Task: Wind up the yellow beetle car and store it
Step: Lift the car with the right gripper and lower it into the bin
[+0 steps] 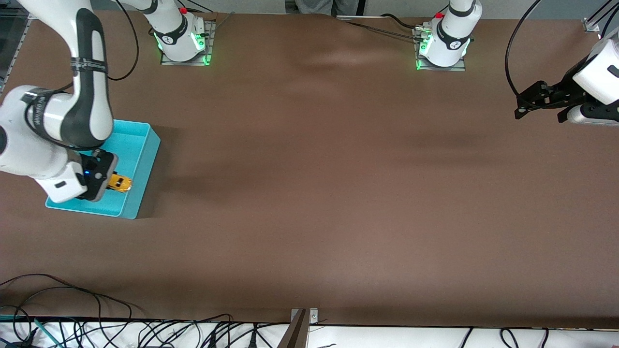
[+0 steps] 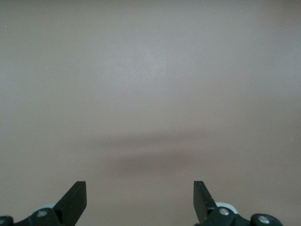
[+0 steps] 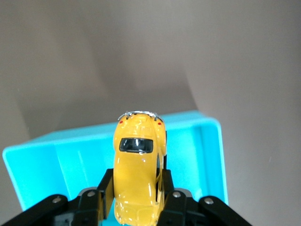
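Note:
My right gripper is to put the yellow beetle car inside the turquoise bin [image 1: 123, 168], near the side of the bin that faces the bare table. The car is now held over the bin's inside.
My right gripper [image 1: 112, 181] is shut on the yellow beetle car [image 1: 119, 183], holding it over the inside of the turquoise bin [image 1: 143, 159] at the right arm's end of the table. In the right wrist view the yellow beetle car [image 3: 137, 169] sits clamped by its sides between the black fingers [image 3: 104, 188], with the turquoise bin [image 3: 70, 160] below it. My left gripper [image 1: 520, 107] waits up over the bare table at the left arm's end. Its fingers [image 2: 75, 200] stand wide open with nothing between them.
The brown table [image 1: 314, 193] stretches between the two arms. Both robot bases [image 1: 184, 38] stand along the edge farthest from the front camera. Cables [image 1: 72, 314] and a metal bracket [image 1: 302, 321] lie at the edge nearest that camera.

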Motion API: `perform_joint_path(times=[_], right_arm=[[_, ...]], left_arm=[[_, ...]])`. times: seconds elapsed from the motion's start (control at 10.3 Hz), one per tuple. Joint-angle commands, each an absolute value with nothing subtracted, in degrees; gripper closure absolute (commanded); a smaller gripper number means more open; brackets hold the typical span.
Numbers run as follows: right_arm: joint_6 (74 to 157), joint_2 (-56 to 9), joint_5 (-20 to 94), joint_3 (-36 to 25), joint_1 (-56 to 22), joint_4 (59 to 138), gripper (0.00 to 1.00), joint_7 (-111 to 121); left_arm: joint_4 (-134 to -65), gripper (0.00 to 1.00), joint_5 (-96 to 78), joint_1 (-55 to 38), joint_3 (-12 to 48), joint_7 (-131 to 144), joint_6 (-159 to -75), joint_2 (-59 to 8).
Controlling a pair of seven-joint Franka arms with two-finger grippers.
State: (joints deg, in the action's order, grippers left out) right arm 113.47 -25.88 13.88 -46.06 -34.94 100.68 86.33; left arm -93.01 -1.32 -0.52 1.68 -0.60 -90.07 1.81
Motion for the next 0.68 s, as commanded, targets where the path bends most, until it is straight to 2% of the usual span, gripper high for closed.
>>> perform_joint_path(times=[0.0, 0.29, 0.58], right_arm=[[119.8, -25.0, 12.8, -48.6, -35.7, 108.2, 1.00, 87.4], [132.5, -25.0, 13.5, -48.5, -35.5, 118.4, 1.00, 88.6], [137.0, -25.3, 14.0, -48.3, -35.4, 122.5, 1.00, 89.0]], left_arm=[[-91.4, 0.00, -2.5, -0.1, 1.8, -0.4, -89.4, 1.1], [-91.4, 0.00, -2.5, -0.1, 1.9, -0.4, -89.4, 1.1], [-91.4, 0.00, -2.5, -0.1, 1.9, -0.4, -89.4, 1.1]])
